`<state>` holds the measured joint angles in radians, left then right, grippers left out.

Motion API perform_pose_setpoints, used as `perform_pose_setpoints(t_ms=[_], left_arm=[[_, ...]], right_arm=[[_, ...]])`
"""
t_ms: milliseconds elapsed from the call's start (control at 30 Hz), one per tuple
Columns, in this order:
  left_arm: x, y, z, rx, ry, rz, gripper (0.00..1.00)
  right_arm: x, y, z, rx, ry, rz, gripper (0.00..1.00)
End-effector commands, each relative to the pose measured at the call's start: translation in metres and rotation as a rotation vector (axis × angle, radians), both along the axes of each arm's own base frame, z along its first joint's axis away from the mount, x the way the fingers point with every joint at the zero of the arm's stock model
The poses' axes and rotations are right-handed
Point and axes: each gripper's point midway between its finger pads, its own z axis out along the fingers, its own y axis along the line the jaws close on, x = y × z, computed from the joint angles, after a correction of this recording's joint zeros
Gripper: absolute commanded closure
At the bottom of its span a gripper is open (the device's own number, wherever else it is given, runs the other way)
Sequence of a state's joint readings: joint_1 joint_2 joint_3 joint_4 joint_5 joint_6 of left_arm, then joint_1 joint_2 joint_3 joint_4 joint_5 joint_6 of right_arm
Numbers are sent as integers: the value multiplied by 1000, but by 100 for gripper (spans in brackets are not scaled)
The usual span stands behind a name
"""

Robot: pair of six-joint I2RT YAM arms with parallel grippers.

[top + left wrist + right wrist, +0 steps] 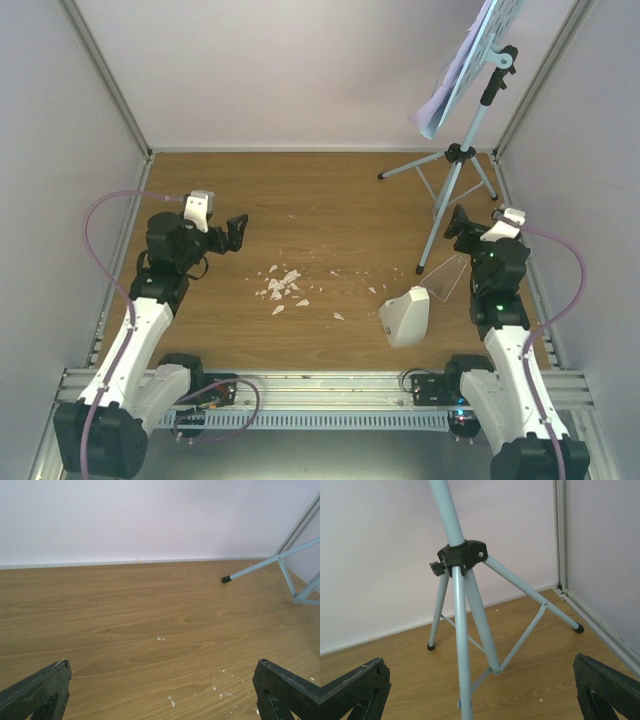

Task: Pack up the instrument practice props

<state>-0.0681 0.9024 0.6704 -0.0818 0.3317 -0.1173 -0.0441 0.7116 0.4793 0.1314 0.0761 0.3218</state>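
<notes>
The robot's right gripper should next leave the music stand and close on the narrow top end [415, 298] of the white metronome.
The pale blue music stand [458, 153] stands upright on its tripod legs in the far right corner. Its tilted desk [478, 50] carries white sheet-music pages [432, 108]. The white metronome [405, 316] stands upright on the table near the front right, with a clear cover piece [447, 277] beside it. My left gripper [232, 233] is open and empty over the left of the table. My right gripper [458, 222] is open and empty just in front of the stand's near leg. In the right wrist view the tripod hub [460, 557] and legs fill the space ahead of my open gripper [480, 690].
Small white crumbly scraps [282, 285] lie scattered mid-table; some show in the left wrist view [172, 700], where a stand leg tip [227, 579] reaches in from the right. White walls enclose three sides, with a metal frame rail [300, 385] along the front.
</notes>
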Motion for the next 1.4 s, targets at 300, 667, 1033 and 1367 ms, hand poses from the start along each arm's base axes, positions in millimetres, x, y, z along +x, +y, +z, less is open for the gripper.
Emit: perform_pose_setpoints(t_ms=[300,667,1033,1367], left_arm=[[-10,16,89,-62,-129,76,1],[-2,0,114,20,-247,-47,1],[1,6,93,71,-231,-23,1],[1,7,88,67,-215,-17,1]], right_arm=[[-10,34,37,127,97,171,1],[-12,131,-15,84,444,483,4],[-77,161,-68,24,803,474,0],[-135,159,-95,45,960,428,1]])
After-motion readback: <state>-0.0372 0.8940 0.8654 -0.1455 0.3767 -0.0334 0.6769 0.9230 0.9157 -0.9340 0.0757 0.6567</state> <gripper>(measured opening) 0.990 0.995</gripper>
